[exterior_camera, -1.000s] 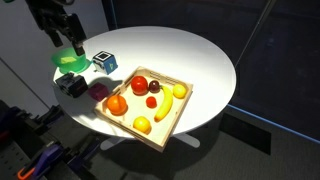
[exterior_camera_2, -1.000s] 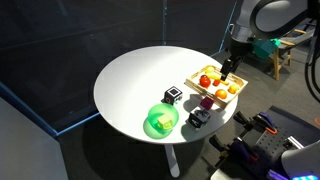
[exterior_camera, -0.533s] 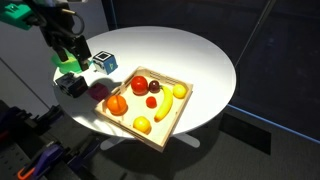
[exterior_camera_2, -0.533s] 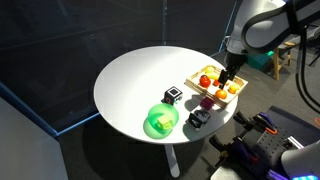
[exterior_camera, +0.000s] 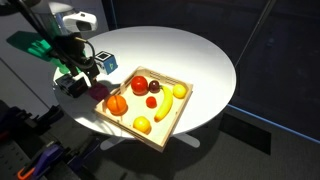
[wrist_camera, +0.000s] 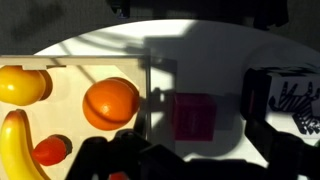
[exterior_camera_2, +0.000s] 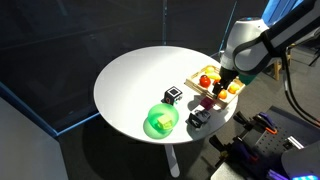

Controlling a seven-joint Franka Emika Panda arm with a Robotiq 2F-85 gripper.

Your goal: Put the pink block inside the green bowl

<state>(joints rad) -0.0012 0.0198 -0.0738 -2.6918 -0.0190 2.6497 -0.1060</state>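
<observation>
The gripper will close on the sides of the pink block point(exterior_camera: 99, 92) point(wrist_camera: 195, 118) that face the wooden tray and the dark grey-and-white block.
The pink block point(wrist_camera: 193, 116) lies on the white table just outside the wooden tray's wall point(wrist_camera: 148, 90); it also shows in an exterior view point(exterior_camera: 100, 92). My gripper point(wrist_camera: 195, 162) is open and empty, low over the block, with a dark finger on each side of it. It shows in both exterior views point(exterior_camera: 88, 72) point(exterior_camera_2: 222, 86). The green bowl point(exterior_camera_2: 160, 121) stands with a yellow-green block in it near the table's edge, beyond the two other blocks. In the exterior view with the arm at the left, the arm covers most of the bowl.
The wooden tray point(exterior_camera: 176, 112) holds an orange point(wrist_camera: 110, 103), a banana and other fruit. A dark grey-and-white block point(wrist_camera: 285, 95) sits close beside the pink block. A blue-and-white cube point(exterior_camera_2: 172, 95) stands between the tray and the bowl.
The arm has come down towards the pink block. The blocks, bowl and fruit have not moved.
</observation>
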